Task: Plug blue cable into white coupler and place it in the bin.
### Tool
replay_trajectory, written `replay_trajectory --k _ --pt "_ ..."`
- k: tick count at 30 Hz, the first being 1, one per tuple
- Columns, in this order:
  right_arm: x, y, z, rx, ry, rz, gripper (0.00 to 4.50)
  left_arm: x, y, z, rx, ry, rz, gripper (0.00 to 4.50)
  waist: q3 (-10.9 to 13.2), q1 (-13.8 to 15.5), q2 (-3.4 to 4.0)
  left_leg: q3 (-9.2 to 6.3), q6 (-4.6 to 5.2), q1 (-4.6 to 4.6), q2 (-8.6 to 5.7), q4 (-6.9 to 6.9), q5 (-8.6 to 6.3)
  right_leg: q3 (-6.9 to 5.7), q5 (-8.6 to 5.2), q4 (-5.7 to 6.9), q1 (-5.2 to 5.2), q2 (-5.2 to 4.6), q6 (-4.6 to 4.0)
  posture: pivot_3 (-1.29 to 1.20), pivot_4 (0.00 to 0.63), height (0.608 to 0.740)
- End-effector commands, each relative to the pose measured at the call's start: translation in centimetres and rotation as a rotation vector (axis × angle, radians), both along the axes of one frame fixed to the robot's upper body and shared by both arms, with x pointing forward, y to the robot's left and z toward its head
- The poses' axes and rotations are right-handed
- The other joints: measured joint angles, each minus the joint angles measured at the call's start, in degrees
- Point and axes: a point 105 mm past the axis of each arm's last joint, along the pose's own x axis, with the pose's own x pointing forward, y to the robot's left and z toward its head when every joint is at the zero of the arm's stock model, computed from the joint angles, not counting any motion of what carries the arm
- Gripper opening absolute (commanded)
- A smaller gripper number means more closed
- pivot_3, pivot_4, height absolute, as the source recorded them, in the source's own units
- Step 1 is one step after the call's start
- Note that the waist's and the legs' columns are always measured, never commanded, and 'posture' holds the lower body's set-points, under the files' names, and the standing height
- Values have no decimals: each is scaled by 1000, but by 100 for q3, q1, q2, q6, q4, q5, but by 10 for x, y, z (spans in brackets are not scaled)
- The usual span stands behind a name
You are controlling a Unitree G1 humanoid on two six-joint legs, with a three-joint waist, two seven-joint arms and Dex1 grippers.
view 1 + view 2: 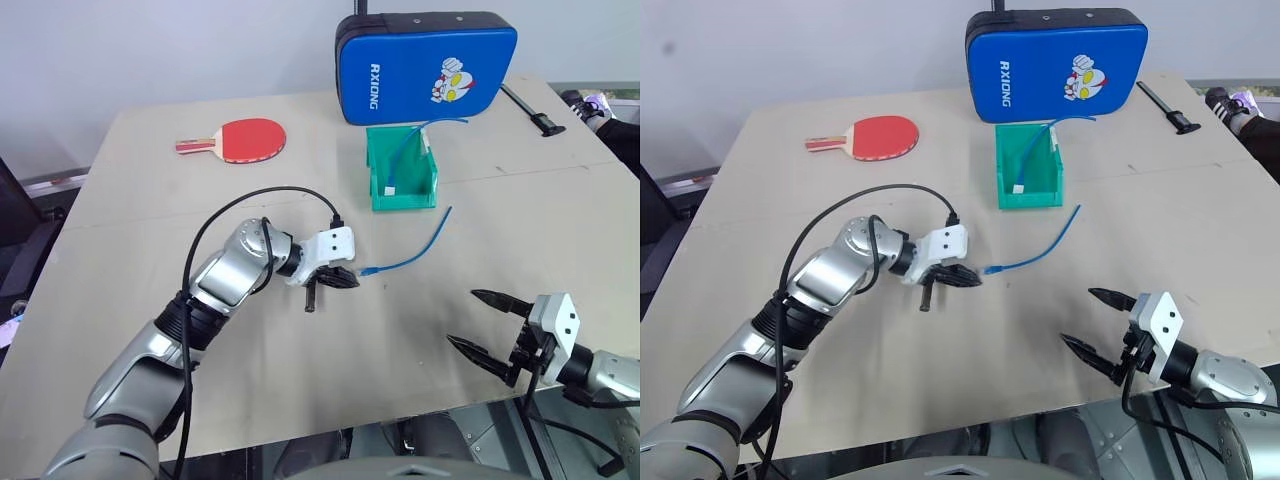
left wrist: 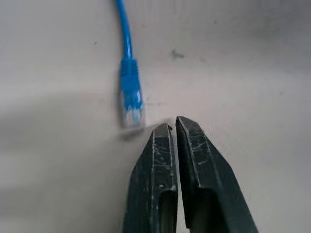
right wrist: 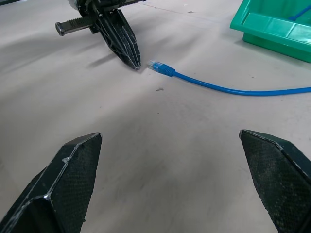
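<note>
My left gripper needs to open, as it is shut next to the blue cable's clear plug, then close around the plug [image 2: 132, 112] and hand the cable to my right gripper.
A blue cable [image 1: 418, 254] lies loose on the table in front of the green bin [image 1: 378, 160]. Its clear plug [image 2: 130, 99] points toward my left gripper [image 1: 352, 280]. That gripper is shut with nothing between its fingers [image 2: 160, 145], and its tips rest on the table just beside the plug, not on it. My right gripper [image 1: 462, 317] stands open near the table's front right edge, well apart from the cable. A second blue cable [image 1: 405, 150] lies in the bin with a small white piece [image 1: 390, 188] at its end. I cannot tell whether that piece is the white coupler.
A red table tennis paddle [image 1: 245, 138] lies at the back left. A big blue padded case [image 1: 425, 65] stands behind the bin. A black tool [image 1: 537, 117] lies at the back right. The table's front edge [image 1: 400, 418] is close below both arms.
</note>
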Motion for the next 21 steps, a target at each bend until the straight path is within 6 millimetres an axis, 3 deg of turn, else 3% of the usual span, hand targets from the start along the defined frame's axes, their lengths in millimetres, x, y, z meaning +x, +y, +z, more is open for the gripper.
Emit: replay_trajectory --k 1,5,8,9,13,21 --pt "0 2 7 9 -28 13 4500 2 -1 11 -23 -56 -13 85 0 -1 0 0 0 0 0 0 0 0 0 0 0 1 0 0 150 740" --pt "0 1 7 7 -29 10 4500 6 -4 21 -67 -117 -25 85 0 0 0 0 0 0 0 0 0 1 0 0 0 1 0 0 150 740" --pt "1 2 6 7 -28 9 4500 10 -8 27 -94 -164 -17 817 0 1 0 0 0 0 0 1 0 1 0 -1 0 1 0 0 150 740" --pt "1 2 6 7 -28 9 4500 10 -9 28 -108 -169 -21 1245 0 1 0 0 0 0 0 0 0 1 0 -1 0 1 0 0 150 740" --pt "2 3 6 10 -29 7 4500 10 -11 28 -117 -162 -26 1245 0 0 0 1 0 0 0 1 0 1 0 -2 0 0 0 0 150 740" --pt "4 4 7 13 -34 2 4500 13 -14 8 -15 -150 -23 1245 0 7 -1 1 0 0 0 1 0 2 0 -2 1 1 0 0 150 740"
